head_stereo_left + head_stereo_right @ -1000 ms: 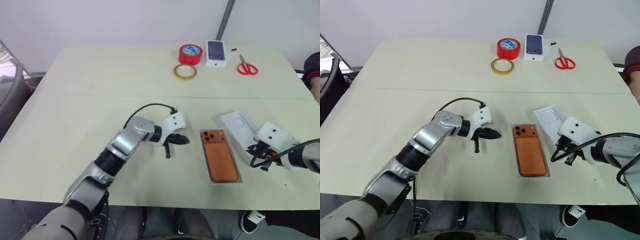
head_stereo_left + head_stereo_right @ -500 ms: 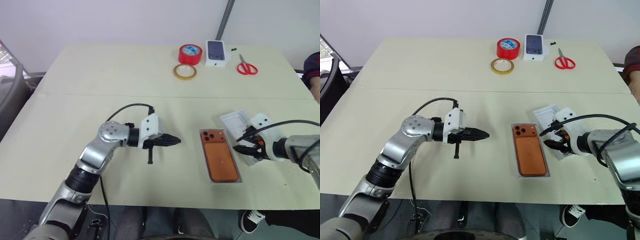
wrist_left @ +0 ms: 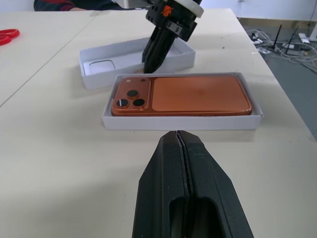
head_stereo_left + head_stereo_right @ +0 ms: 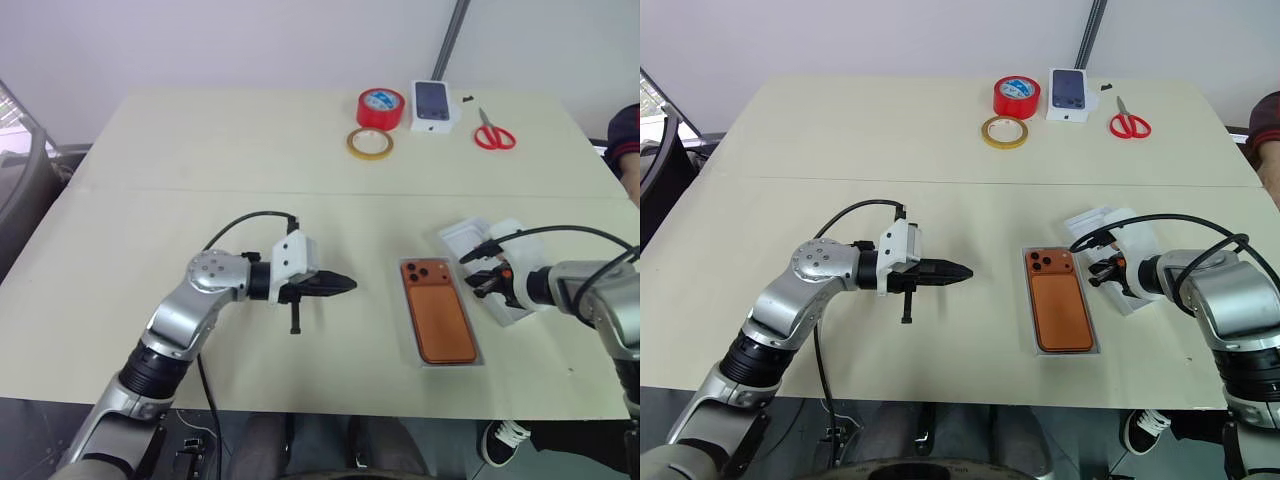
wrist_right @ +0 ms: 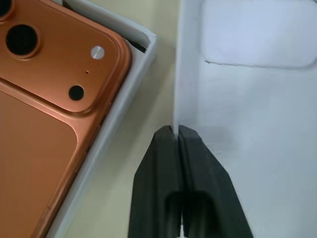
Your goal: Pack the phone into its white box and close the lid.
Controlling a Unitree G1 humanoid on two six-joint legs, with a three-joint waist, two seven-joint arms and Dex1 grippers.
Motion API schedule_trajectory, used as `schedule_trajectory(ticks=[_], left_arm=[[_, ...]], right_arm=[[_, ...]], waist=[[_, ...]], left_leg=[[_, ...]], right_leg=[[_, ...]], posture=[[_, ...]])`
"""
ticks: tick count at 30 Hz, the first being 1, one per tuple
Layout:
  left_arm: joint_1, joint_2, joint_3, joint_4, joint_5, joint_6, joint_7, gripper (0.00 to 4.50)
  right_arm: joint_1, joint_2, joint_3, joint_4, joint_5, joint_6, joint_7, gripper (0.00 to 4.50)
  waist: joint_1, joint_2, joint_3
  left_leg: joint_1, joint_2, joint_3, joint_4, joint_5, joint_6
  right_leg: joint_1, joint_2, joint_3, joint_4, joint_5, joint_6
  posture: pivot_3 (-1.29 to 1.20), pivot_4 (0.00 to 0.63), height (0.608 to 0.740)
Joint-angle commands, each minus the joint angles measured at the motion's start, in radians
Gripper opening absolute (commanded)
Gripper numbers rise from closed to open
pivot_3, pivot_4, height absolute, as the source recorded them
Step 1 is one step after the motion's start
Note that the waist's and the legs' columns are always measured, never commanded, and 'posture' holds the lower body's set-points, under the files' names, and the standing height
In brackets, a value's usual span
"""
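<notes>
Next, my right gripper releases the lid over the side of the white box (image 4: 426, 288) nearest my left gripper.
The orange phone (image 4: 437, 310) lies back up inside the white box (image 3: 178, 123), camera lenses at the far end. Just right of the box, the lid (image 4: 468, 240) rests on the table with its white inner face up. My right gripper (image 5: 176, 130) is shut on the lid's thin side wall nearest the box, and it also shows from the head (image 4: 1102, 272). My left gripper (image 4: 350, 284) is shut and holds nothing. It hovers left of the box and points toward it.
At the table's far edge stand a red tape roll (image 4: 381, 107), a yellow tape ring (image 4: 370, 143), a smaller white box with a dark phone picture (image 4: 432, 105) and red scissors (image 4: 493, 133). A person's sleeve (image 4: 625, 140) shows at the right edge.
My right gripper came forward to the lid's near wall, opened, then shut on it. My left gripper drew back a little to the left, away from the box.
</notes>
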Motion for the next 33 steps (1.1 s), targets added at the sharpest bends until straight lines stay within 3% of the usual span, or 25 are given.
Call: schedule_trajectory(ticks=[1, 7, 10, 13, 15, 17, 24, 29, 33], left_arm=[[0.01, 0.007, 0.016, -0.035, -0.019, -0.005, 0.003, 0.0], [0.009, 0.014, 0.047, -0.005, -0.021, -0.012, 0.022, 0.0], [-0.007, 0.01, 0.075, 0.031, -0.026, -0.016, 0.032, 0.0], [-0.032, 0.004, 0.098, 0.084, -0.016, -0.032, 0.045, 0.0], [-0.048, 0.0, 0.106, 0.114, -0.009, -0.043, 0.054, 0.0], [-0.07, -0.001, 0.115, 0.144, -0.004, -0.049, 0.063, 0.0], [-0.101, -0.002, 0.119, 0.173, -0.004, -0.06, 0.06, 0.0], [-0.091, -0.029, 0.071, 0.148, 0.005, -0.063, 0.056, 0.0], [-0.093, -0.072, 0.022, 0.142, 0.021, -0.059, 0.065, 0.0]], right_arm=[[-0.009, -0.02, -0.088, -0.057, 0.034, 0.062, -0.006, 0.05], [-0.166, 0.038, -0.345, -0.14, 0.223, 0.316, 0.029, 0.05], [-0.204, 0.086, -0.423, -0.118, 0.494, 0.326, -0.063, 0.05], [-0.189, 0.186, -0.451, -0.074, 0.892, 0.326, -0.317, 0.05], [-0.077, 0.101, -0.322, -0.066, 1.365, 0.093, -0.643, 0.05], [0.011, 0.103, -0.197, -0.131, 1.592, -0.118, -0.841, 0.05], [0.187, 0.374, 0.002, -0.354, 1.611, -0.539, -1.225, 0.05], [0.264, 0.369, 0.042, -0.391, 1.611, -0.608, -1.313, 0.05], [0.261, 0.319, 0.017, -0.37, 1.611, -0.596, -1.296, 1.39]], waist=[[0.001, 0.0, 0.0], [-0.005, 0.002, 0.001], [-0.005, 0.002, 0.001], [-0.006, 0.001, 0.001], [0.0, 0.001, 0.001], [0.001, 0.0, 0.001], [-0.026, 0.0, 0.002], [-0.023, 0.0, 0.001], [-0.024, 0.0, 0.001]], left_leg=[[0.0, 0.0, 0.0, 0.0, 0.0, 0.0], [0.0, 0.0, 0.0, 0.0, 0.0, 0.0], [0.0, 0.001, 0.0, -0.001, 0.0, 0.0], [0.0, 0.001, 0.0, -0.001, 0.0, 0.0], [0.0, 0.001, 0.0, -0.001, 0.0, 0.0], [-0.002, 0.001, 0.0, 0.0, 0.0, 0.001], [-0.003, 0.001, 0.0, 0.001, -0.001, 0.001], [-0.003, 0.001, 0.0, 0.001, 0.0, 0.001], [-0.003, 0.001, 0.0, 0.001, 0.0, 0.001]], right_leg=[[0.0, 0.0, 0.0, 0.0, 0.0, 0.0], [-0.001, 0.0, 0.0, 0.001, 0.0, 0.0], [-0.001, 0.001, 0.0, 0.001, 0.0, 0.0], [0.0, 0.001, 0.0, 0.001, 0.0, 0.0], [-0.001, 0.001, 0.0, 0.001, 0.0, 0.0], [-0.001, -0.001, -0.001, 0.0, 0.0, 0.0], [-0.002, 0.001, 0.0, 0.001, 0.0, 0.001], [-0.002, 0.001, 0.0, 0.001, 0.0, 0.001], [-0.002, 0.001, 0.0, 0.0, 0.0, 0.001]], posture=[[0.0, 0.15, 0.74], [0.0, 0.15, 0.74], [0.0, 0.15, 0.74], [0.0, 0.15, 0.74], [0.0, 0.15, 0.74], [0.0, 0.15, 0.74], [0.0, 0.15, 0.74], [0.0, 0.15, 0.74], [0.0, 0.15, 0.74]])
